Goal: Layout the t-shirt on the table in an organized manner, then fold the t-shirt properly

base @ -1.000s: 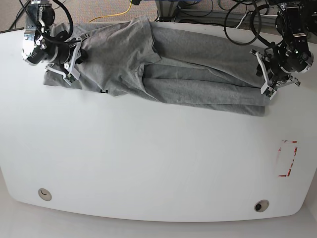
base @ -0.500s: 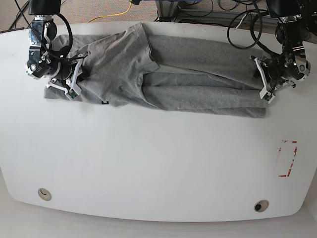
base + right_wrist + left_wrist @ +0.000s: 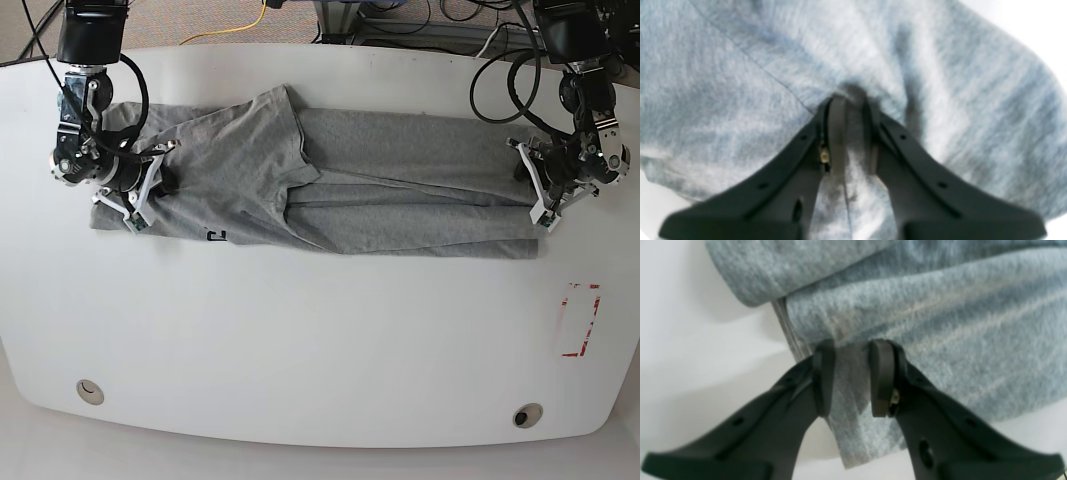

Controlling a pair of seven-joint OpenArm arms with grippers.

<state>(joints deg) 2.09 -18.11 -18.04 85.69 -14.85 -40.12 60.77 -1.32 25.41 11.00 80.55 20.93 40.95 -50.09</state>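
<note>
I can see my left gripper's fingers resting on the t-shirt's top layer, so next I open that gripper, back it off and take the layered end edge (image 3: 798, 344) before folding it inward.
The heather-grey t-shirt (image 3: 350, 190) lies stretched in a long band across the far half of the white table (image 3: 320, 340), with a bit of dark lettering showing at its near edge. My left gripper (image 3: 536, 196) is at the shirt's right end, shut on the hem. In the left wrist view the fingers (image 3: 822, 380) pinch a flap of t-shirt (image 3: 940, 316) between them, at the left gripper (image 3: 852, 351). At the shirt's left end, my right gripper (image 3: 143, 190) is shut on a bunched fold. The right wrist view shows the right gripper (image 3: 853, 106) on the t-shirt (image 3: 740, 86).
A red dashed-rectangle marking (image 3: 580, 320) sits near the table's right edge. Two round grommet holes (image 3: 90, 391) (image 3: 527, 415) lie along the front edge. Cables and arm bases crowd the far edge behind the shirt.
Both grippers have moved toward the table's near side, pulling the t-shirt with them. The shirt now lies straighter and flatter across the table.
</note>
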